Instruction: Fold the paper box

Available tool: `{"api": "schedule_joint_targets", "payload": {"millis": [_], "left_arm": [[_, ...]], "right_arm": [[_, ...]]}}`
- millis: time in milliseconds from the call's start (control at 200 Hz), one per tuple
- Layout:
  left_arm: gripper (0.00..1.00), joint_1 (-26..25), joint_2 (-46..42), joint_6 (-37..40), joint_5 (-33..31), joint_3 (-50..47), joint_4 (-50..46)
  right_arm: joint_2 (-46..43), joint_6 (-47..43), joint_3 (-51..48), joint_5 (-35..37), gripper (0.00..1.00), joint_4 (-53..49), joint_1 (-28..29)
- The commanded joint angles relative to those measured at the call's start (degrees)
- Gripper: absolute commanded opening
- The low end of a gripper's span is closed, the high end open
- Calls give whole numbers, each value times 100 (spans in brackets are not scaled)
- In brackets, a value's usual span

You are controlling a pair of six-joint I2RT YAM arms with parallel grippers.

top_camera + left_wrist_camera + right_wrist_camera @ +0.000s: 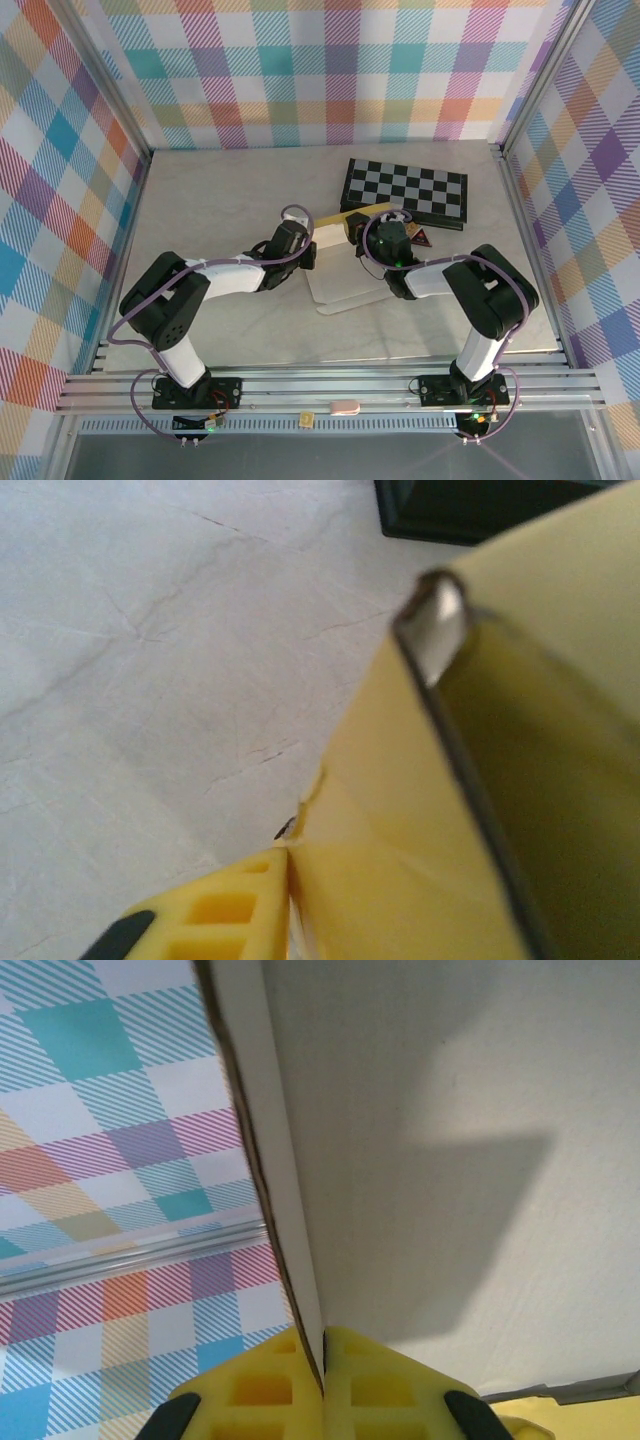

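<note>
I will take hold at that corner (432, 625) of the box's yellow side with my left gripper, which is already right up against that side, before my right gripper leaves the box's pale panel.
The paper box (335, 222) is held up off the table between my two grippers in the middle, with a mustard-yellow strip showing and a pale panel (345, 282) running down toward the near side. My left gripper (310, 252) comes in from the left. In the left wrist view one yellow finger (220, 920) lies flat against the box's yellow wall (420, 810), and the other finger is hidden behind it. My right gripper (362, 242) is at the box's right side. Its jaws (324, 1360) are shut on the thin edge of a pale panel (440, 1160).
The black-and-white checkered board (405, 190) lies just behind the box at the back right, and its dark edge (470, 510) is close ahead of the left gripper. A small dark piece (422, 238) sits beside the right wrist. Plaid walls enclose the pale tabletop (220, 200).
</note>
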Motion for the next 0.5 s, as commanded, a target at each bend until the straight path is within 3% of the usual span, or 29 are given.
{"api": "schedule_joint_targets", "payload": {"millis": [0,60,270,320,495], "left_arm": [[10,-27,175,-162,-361,191,87],[0,-66,188,-230,-518,250,32],[0,-251,331,-525,-1005,482,-86],[9,-260,374,-544,-1033,531,-123],[26,-260,463,-494,-1181,638,-177]], "right_arm": [[214,-7,-66,-407,0,-325,164],[208,15,-57,-391,0,-345,176],[184,55,5,-363,0,-425,188],[168,71,9,-363,0,-447,197],[137,79,-6,-346,0,-485,201]]}}
